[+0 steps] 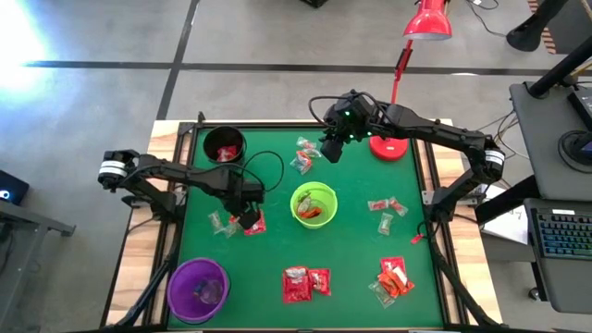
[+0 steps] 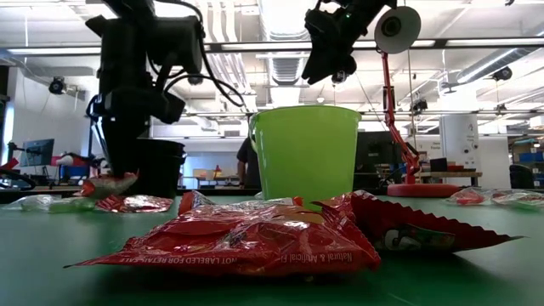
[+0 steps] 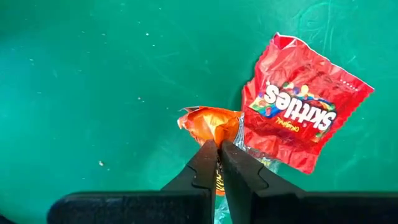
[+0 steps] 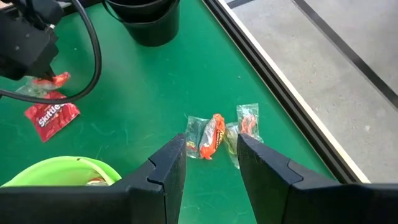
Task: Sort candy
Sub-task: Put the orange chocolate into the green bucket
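My left gripper is to let go of the orange-red wrapped candy in the lime-green bowl (image 1: 321, 208), next to the orange wrapper.
My left gripper (image 3: 219, 146) (image 1: 246, 214) is shut on an orange-red wrapped candy (image 3: 210, 122) left of the lime-green bowl (image 1: 314, 204). A flat red Skittles packet (image 3: 300, 104) lies on the green mat beside it, and pale twist wrappers (image 1: 221, 223) lie nearby. My right gripper (image 4: 211, 155) (image 1: 330, 150) hangs open, high over a small cluster of candy (image 4: 217, 134) (image 1: 303, 155) near the far edge. An orange wrapper lies in the green bowl. The black bowl (image 1: 224, 145) stands far left, the purple bowl (image 1: 197, 289) near left. My left gripper pinches the orange-red wrapper by one crinkled end (image 3: 217, 132) between its two fingertips, coming from above and pointing down. The wrapper sticks out past the fingertips. In the low view it hangs at the gripper (image 2: 106, 182), just above the mat.
More candy lies right of the green bowl (image 1: 386, 205), at the near right (image 1: 393, 277) and in the near middle (image 1: 305, 281). A red desk lamp's base (image 1: 388, 146) stands at the far right, close to my right arm. Cables loop near both wrists.
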You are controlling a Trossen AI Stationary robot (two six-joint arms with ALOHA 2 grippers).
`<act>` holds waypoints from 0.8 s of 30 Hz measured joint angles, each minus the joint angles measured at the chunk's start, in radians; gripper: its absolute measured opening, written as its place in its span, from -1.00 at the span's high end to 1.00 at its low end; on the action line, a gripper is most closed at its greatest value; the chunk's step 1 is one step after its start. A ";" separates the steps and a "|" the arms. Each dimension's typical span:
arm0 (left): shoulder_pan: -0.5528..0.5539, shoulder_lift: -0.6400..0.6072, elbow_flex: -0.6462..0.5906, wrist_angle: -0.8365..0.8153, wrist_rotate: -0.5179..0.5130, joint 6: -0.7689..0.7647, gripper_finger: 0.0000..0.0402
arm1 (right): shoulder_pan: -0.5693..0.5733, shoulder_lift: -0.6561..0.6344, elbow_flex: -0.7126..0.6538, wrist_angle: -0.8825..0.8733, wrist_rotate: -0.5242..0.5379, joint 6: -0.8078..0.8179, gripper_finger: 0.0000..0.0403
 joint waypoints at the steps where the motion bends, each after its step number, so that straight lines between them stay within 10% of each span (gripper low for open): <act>1: 0.000 0.000 0.005 -0.007 -0.001 0.002 0.99 | 0.000 0.000 0.000 0.000 0.000 -0.005 0.32; 24: 0.003 -0.148 0.272 0.015 -0.074 0.164 1.00 | 0.000 0.000 0.000 0.000 0.001 -0.027 0.32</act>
